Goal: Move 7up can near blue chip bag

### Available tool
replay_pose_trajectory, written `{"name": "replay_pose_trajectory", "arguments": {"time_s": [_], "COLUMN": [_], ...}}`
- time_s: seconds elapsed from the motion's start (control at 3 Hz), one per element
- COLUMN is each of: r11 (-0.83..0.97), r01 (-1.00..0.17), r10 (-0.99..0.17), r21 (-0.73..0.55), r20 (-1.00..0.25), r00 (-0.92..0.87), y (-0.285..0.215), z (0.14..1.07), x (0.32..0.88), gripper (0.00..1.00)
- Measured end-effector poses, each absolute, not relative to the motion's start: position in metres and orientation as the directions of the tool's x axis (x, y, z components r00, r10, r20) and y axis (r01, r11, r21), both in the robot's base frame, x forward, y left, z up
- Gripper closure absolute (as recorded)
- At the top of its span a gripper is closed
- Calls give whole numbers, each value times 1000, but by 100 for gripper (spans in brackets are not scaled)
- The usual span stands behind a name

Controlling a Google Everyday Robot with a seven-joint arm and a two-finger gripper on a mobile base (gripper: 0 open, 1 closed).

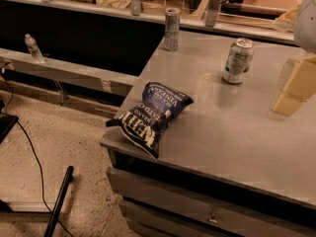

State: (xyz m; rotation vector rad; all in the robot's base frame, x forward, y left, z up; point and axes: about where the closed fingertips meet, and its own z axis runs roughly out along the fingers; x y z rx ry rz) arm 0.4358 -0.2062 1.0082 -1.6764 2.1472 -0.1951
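Observation:
Next, I move my gripper to the upper half of the 7up can point(239, 51) and close it there, leaving the taller slim silver can alone.
The 7up can point(239, 60), green and white with a silver top, stands upright on the grey table point(237, 132) toward the back right. The blue chip bag point(153, 115), crinkled navy with white lettering, lies at the table's front left corner and partly overhangs the edge. The can and the bag are well apart. My gripper point(292, 90), cream-yellow, enters from the right edge and hovers well above the table, to the right of the can and a little nearer the front. It touches neither the can nor the bag.
A taller slim silver can point(172, 28) stands at the table's back left edge. A small plastic bottle point(33, 48) stands on a low ledge at the left. A black cable and pole point(59, 201) lie on the floor at the lower left. Drawers sit under the table front.

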Motion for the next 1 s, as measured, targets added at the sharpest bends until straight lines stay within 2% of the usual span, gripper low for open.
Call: {"name": "replay_pose_trajectory", "arguments": {"time_s": [0.67,1.0], "r11": [285,301], "r01": [-891,-876], "r10": [-944,-935], "r21": [-352,-378], "r20": [-265,-297], "r00": [-197,-193], "y": [-206,-211], "z": [1005,1002], "x": [453,505], "gripper": [0,0]}}
